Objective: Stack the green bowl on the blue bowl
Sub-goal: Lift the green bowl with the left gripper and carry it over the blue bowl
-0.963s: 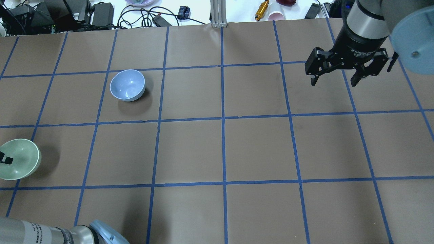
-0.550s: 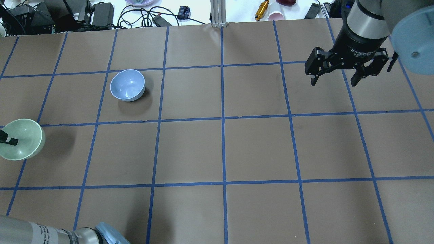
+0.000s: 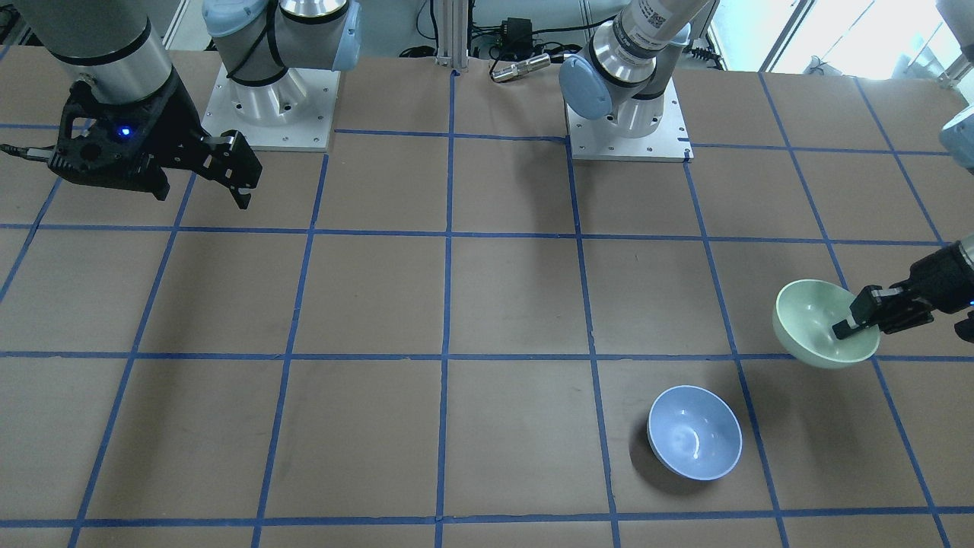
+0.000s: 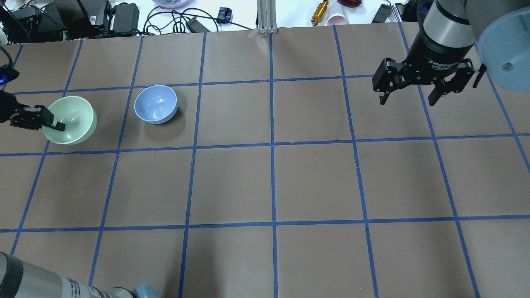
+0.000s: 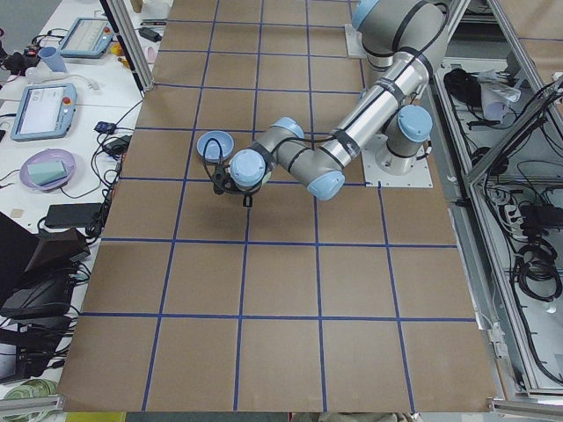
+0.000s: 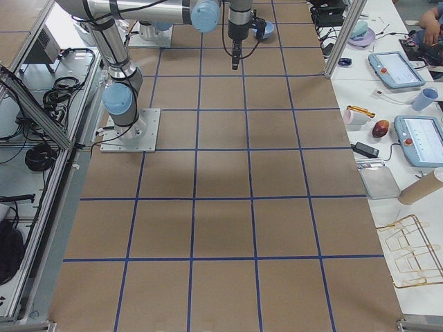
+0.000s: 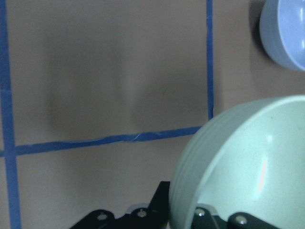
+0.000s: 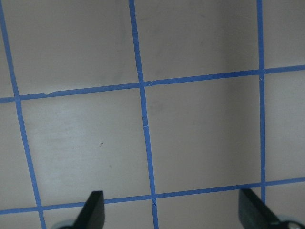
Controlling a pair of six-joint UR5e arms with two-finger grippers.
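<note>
I should nest the green bowl inside the empty hollow of the blue bowl point(image 3: 711, 426) and let go of it there with my left gripper.
The pale green bowl point(image 4: 72, 119) hangs above the table, gripped at its rim by my left gripper point(image 4: 51, 123), with one finger inside and one outside. It shows large in the left wrist view point(image 7: 243, 167) and at the right of the front view point(image 3: 818, 320), where the left gripper point(image 3: 858, 323) is also seen. The light blue bowl point(image 4: 156, 103) stands upright and empty on the table just right of it; it also shows in the front view point(image 3: 694, 432) and the wrist view point(image 7: 286, 33). My right gripper point(image 4: 410, 98) is open and empty, far off at the back right.
Brown paper with a blue tape grid covers the table point(image 4: 273, 182). Cables and power bricks point(image 4: 103, 16) and a metal post point(image 4: 265, 16) lie beyond the far edge. The arm bases point(image 3: 624, 129) stand on the robot's side.
My left gripper has carried the green bowl away from the robot and to the right, close to the blue bowl. The right arm and blue bowl have not moved.
</note>
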